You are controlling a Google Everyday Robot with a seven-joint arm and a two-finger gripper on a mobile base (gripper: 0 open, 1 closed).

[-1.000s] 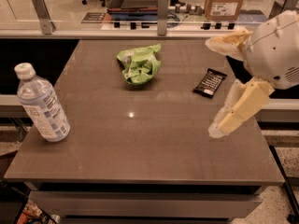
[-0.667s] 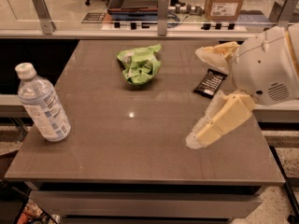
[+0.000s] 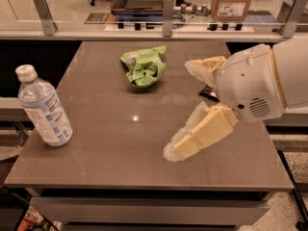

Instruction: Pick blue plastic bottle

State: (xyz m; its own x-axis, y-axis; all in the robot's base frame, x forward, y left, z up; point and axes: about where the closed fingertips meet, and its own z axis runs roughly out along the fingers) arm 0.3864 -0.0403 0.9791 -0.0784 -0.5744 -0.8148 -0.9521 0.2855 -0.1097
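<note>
I should next move my gripper to the blue plastic bottle and close it around the bottle's middle (image 3: 41, 104), at the upper part of the bottle's label.
The blue plastic bottle (image 3: 42, 107) stands upright near the table's left edge; it is clear bluish plastic with a white cap and a blue-and-white label. My gripper (image 3: 180, 112) hangs over the right half of the table, well to the right of the bottle, with its two cream fingers spread apart and nothing between them. One finger (image 3: 204, 67) points left at the far side, the other finger (image 3: 199, 134) reaches down toward the near side. The white arm body (image 3: 257, 83) fills the right of the view.
A crumpled green snack bag (image 3: 143, 67) lies at the table's far middle. A flat black candy bar (image 3: 208, 94) is mostly hidden behind my arm. The brown table (image 3: 110, 143) ends at a glass rail (image 3: 168, 8) in back.
My arm and gripper have moved left across the table, toward the middle, and now cover most of the black candy bar. The bottle and the green bag have not moved.
</note>
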